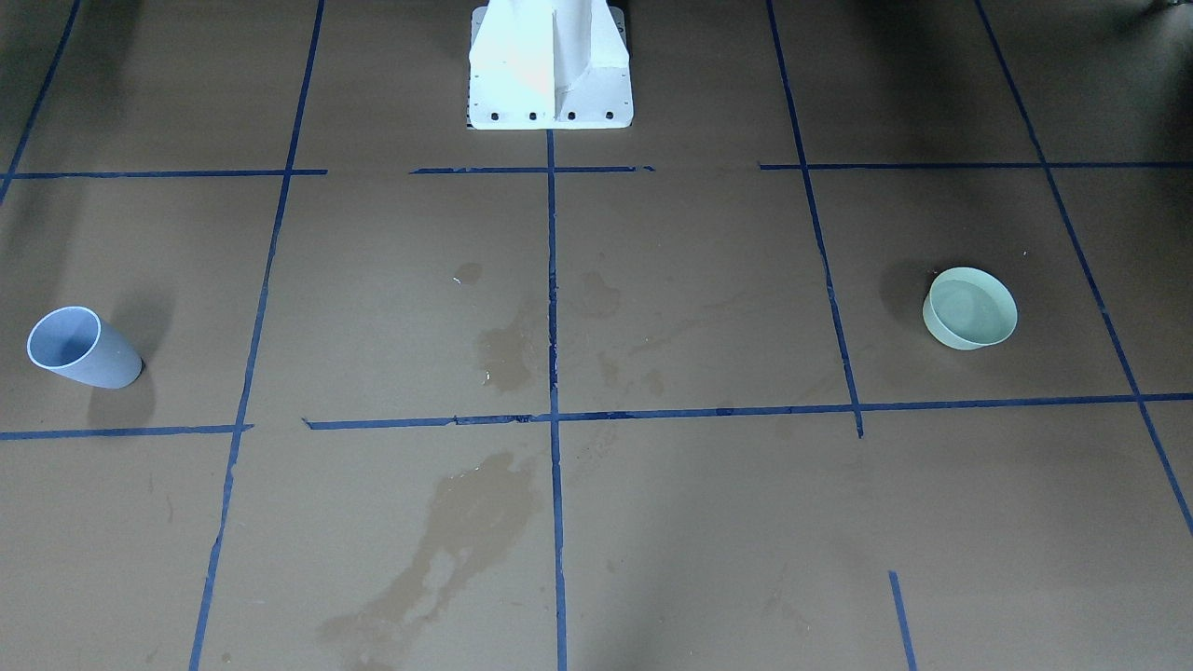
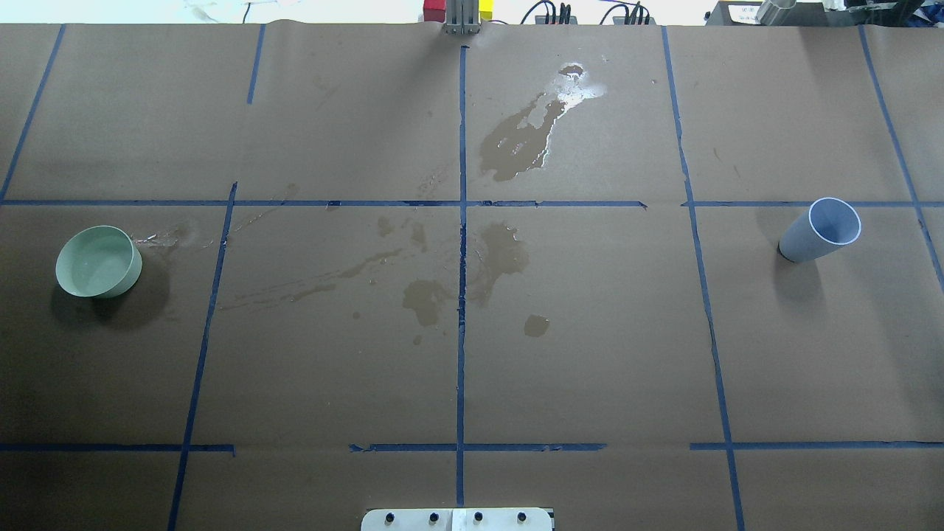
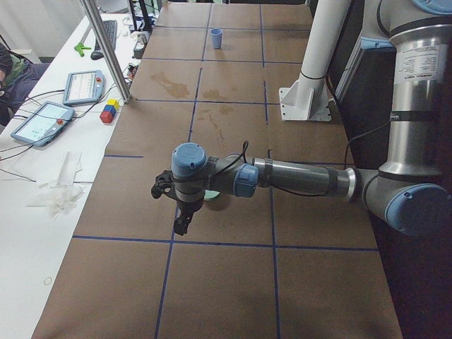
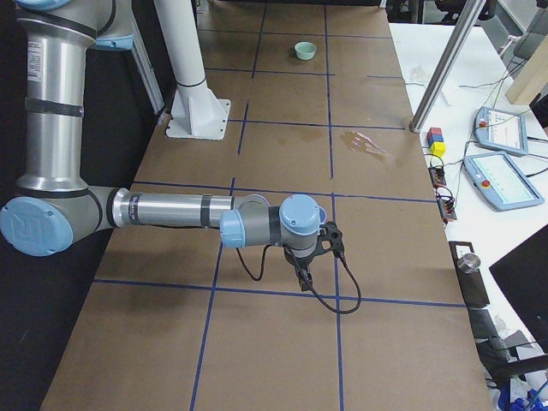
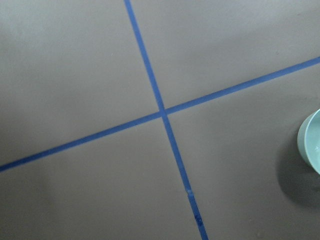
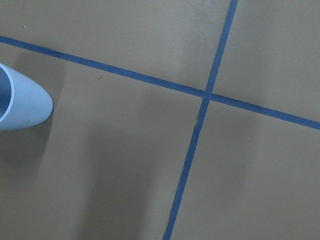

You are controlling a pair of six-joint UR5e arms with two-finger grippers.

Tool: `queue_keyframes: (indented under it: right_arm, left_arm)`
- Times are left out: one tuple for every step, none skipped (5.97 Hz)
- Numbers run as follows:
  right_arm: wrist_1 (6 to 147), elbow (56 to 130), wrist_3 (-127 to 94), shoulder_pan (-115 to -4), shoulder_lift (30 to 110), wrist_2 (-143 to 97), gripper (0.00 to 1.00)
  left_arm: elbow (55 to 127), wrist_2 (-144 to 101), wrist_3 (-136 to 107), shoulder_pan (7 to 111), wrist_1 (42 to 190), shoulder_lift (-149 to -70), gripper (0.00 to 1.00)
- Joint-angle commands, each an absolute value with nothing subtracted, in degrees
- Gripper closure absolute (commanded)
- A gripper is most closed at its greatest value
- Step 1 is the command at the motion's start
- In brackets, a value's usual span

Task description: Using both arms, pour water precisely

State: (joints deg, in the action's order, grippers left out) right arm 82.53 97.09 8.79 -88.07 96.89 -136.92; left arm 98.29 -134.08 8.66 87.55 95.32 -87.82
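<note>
The fingers of my left gripper need to close on the bowl's rim [image 1: 1010,297] [image 5: 300,141], on the side farthest from the light blue cup.
A pale green bowl [image 2: 99,261] stands at the table's left end and seems to hold a shallow pool of clear water [image 1: 974,312]. A light blue cup [image 2: 820,230] stands at the right end, its inside looking empty. The bowl's rim [image 5: 312,145] shows at the right edge of the left wrist view. The cup [image 6: 20,102] shows at the left edge of the right wrist view. My left gripper [image 3: 181,224] hangs above the table near the bowl. My right gripper [image 4: 302,278] hangs near the cup's end. I cannot tell whether either is open or shut.
Blue tape lines [image 2: 462,221] divide the brown paper. A glinting puddle [image 2: 579,87] and dark wet stains [image 2: 501,254] lie mid-table. The white pedestal [image 1: 550,65] stands at the robot's side. Tablets, coloured blocks [image 3: 109,111] and a metal post [image 3: 106,49] line the far edge. A person sits at the left side view's edge.
</note>
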Motion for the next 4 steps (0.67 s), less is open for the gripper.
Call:
queue_keyframes:
  right_arm:
    - [82.53, 97.12, 8.79, -88.07, 96.86, -136.93, 0.00]
    - [82.53, 97.12, 8.79, -88.07, 96.94, -136.93, 0.00]
    - [82.53, 97.12, 8.79, -88.07, 96.94, -136.93, 0.00]
    - [82.53, 97.12, 8.79, -88.07, 96.94, -136.93, 0.00]
  left_arm:
    - [97.74, -136.49, -8.16, 81.25, 103.22, -87.02, 0.00]
    - [97.47, -136.32, -19.75, 76.25, 107.97, -86.58, 0.00]
    - [95.64, -135.27, -27.95, 72.90, 113.76, -86.57, 0.00]
    - [90.84, -134.92, -36.13, 69.82, 124.09, -86.57, 0.00]
